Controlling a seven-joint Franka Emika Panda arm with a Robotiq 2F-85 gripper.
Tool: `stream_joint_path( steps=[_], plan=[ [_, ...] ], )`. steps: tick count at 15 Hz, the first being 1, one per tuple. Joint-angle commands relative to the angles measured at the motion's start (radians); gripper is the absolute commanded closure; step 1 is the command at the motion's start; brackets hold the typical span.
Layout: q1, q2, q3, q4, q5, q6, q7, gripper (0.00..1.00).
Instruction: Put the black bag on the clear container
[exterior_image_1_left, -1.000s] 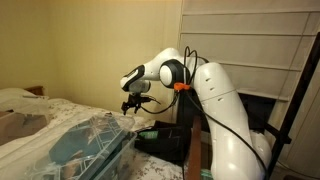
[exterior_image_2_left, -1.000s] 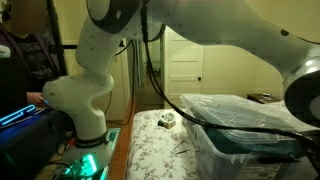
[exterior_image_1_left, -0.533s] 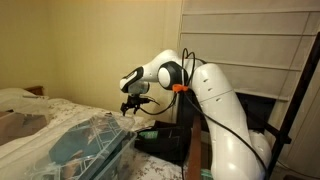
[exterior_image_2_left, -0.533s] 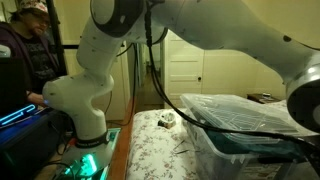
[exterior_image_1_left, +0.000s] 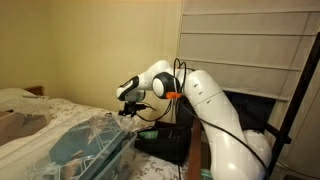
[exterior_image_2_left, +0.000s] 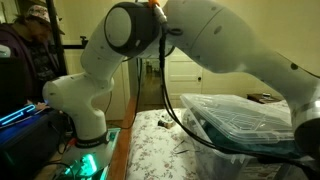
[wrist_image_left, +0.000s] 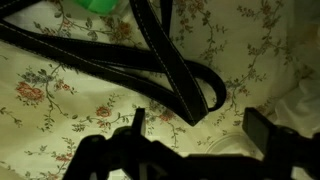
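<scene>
My gripper is to move next to the pointed fold (exterior_image_1_left: 128, 113) (wrist_image_left: 191, 112) of the black bag's strap, next to its small rounded loop, and shut there.
In the wrist view the black bag's strap (wrist_image_left: 176, 70), with pale stitching, lies looped on a floral sheet (wrist_image_left: 60, 110). The bag's body is clear in an exterior view. My gripper (wrist_image_left: 200, 135) is open and empty, its two dark fingers above the strap loop and not touching it. In an exterior view the gripper (exterior_image_1_left: 128, 106) hangs over the bed, just past the far end of the clear container (exterior_image_1_left: 92, 143). The container has a crinkled see-through lid with teal showing through. It also shows in the other exterior view (exterior_image_2_left: 245, 115), where the gripper is hidden.
The black bag sits low between the container and the robot base. The floral bed sheet (exterior_image_2_left: 150, 150) lies beside the container. A person (exterior_image_2_left: 30, 45) stands at the far left by glowing equipment (exterior_image_2_left: 85, 160). A window blind (exterior_image_1_left: 250, 50) is behind the arm.
The arm has swung its wrist down and toward the container. The gripper now sits lower, at the container's end. The container has not moved.
</scene>
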Motion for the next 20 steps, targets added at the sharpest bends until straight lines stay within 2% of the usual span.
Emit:
stream_joint_path(
  steps=[1, 9, 10, 11, 12, 15, 20],
  plan=[
    [-0.028, 0.116, 0.023, 0.142, -0.023, -0.03, -0.028, 0.0],
    [-0.025, 0.279, 0.023, 0.27, -0.079, -0.048, -0.029, 0.01],
    [-0.025, 0.295, 0.023, 0.286, -0.086, -0.053, -0.027, 0.16],
    [-0.023, 0.311, 0.022, 0.299, -0.092, -0.055, -0.023, 0.26],
    [-0.021, 0.324, 0.022, 0.314, -0.099, -0.062, -0.019, 0.29],
    [-0.017, 0.354, 0.026, 0.349, -0.107, -0.076, -0.012, 0.5],
    [-0.004, 0.323, 0.021, 0.34, -0.078, -0.079, -0.011, 0.85]
  ],
)
